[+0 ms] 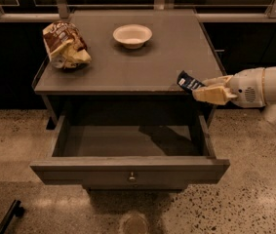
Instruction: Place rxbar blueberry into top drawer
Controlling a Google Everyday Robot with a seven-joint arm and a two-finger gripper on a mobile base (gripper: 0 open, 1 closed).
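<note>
Next, I let go of the rxbar blueberry with my gripper inside the open top drawer [167,128], toward the back of it, beside the arm's shadow.
The rxbar blueberry [188,82], a small dark navy wrapper with pale lettering, is held in my gripper [202,89] at the table's front right corner, above the right end of the top drawer. The gripper's pale fingers [211,94] are shut on the bar's right end, and the white arm [264,86] reaches in from the right. The top drawer [130,169] is pulled open below, grey, with a small round knob [132,177] on its front panel. Its inside shows only the arm's shadow.
On the grey table [142,65] a brown-and-yellow chip bag [64,45] lies at the back left and a white bowl [132,35] stands at the back middle. A railing runs behind the table. Speckled floor lies around it.
</note>
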